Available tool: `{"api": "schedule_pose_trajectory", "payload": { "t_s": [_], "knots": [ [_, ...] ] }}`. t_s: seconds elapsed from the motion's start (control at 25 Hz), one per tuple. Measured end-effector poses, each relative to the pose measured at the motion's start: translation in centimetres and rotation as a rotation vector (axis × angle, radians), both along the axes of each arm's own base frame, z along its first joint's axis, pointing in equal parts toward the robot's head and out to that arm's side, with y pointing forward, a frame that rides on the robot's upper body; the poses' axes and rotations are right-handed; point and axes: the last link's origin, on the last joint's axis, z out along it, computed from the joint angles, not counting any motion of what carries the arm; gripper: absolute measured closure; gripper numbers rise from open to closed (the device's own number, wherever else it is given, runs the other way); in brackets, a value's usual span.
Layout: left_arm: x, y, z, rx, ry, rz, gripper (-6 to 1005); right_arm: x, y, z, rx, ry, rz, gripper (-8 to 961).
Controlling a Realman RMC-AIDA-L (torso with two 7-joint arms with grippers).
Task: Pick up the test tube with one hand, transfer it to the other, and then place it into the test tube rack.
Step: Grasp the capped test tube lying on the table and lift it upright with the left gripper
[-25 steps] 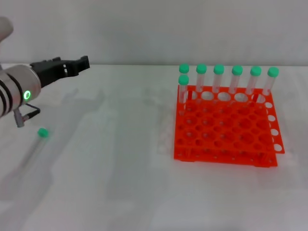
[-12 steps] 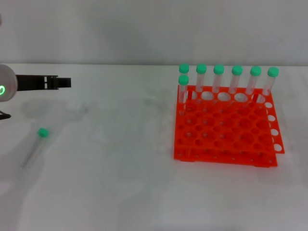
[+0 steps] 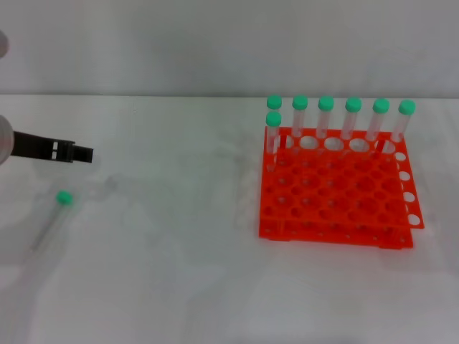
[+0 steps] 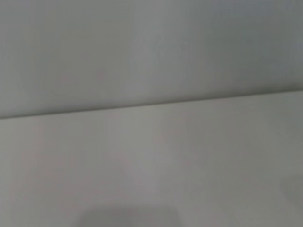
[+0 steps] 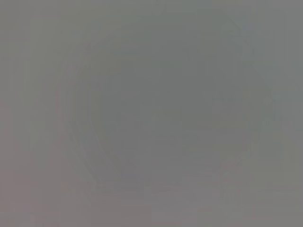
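I need to close my left gripper on the lower half of the test tube's clear body [image 3: 45,231], well away from the tube's mint-green cap.
The test tube [image 3: 50,221] lies flat on the white table at the left, its mint-green cap [image 3: 64,197] pointing away from me. My left gripper [image 3: 86,155] reaches in from the left edge, seen edge-on as a thin black bar. It is above and behind the tube's cap, apart from it and holding nothing. The orange-red test tube rack [image 3: 337,197] stands at the right. My right gripper is out of view, and the right wrist view shows only flat grey. The left wrist view shows only table and wall.
Several green-capped tubes [image 3: 325,118] stand upright in the rack's back row, and one more [image 3: 273,132] stands just in front at the rack's left end. A grey wall [image 3: 215,43] runs behind the table.
My left gripper has drawn back toward the left edge, dropped lower and turned edge-on. The test tube and rack have not moved.
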Motion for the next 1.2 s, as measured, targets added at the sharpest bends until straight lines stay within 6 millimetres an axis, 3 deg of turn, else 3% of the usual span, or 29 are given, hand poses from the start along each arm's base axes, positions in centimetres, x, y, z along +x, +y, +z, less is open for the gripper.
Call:
{"api": "schedule_pose_trajectory", "payload": {
  "t_s": [0.32,0.56,1.2],
  "knots": [
    [-1.2,-1.4,-0.2,-0.05,-0.01,0.058,232,0.0,0.0,-0.1,-0.002,0.001,-0.002,77],
    [-3.2,-2.9,-0.4,-0.058,-0.018,0.123,233,-0.1,0.1,-0.1,-0.002,0.001,0.0,77],
    [-5.6,-3.7,-1.4,-0.079,-0.038,0.205,234,-0.3,0.2,-0.1,-0.003,0.001,0.007,76]
  ]
}}
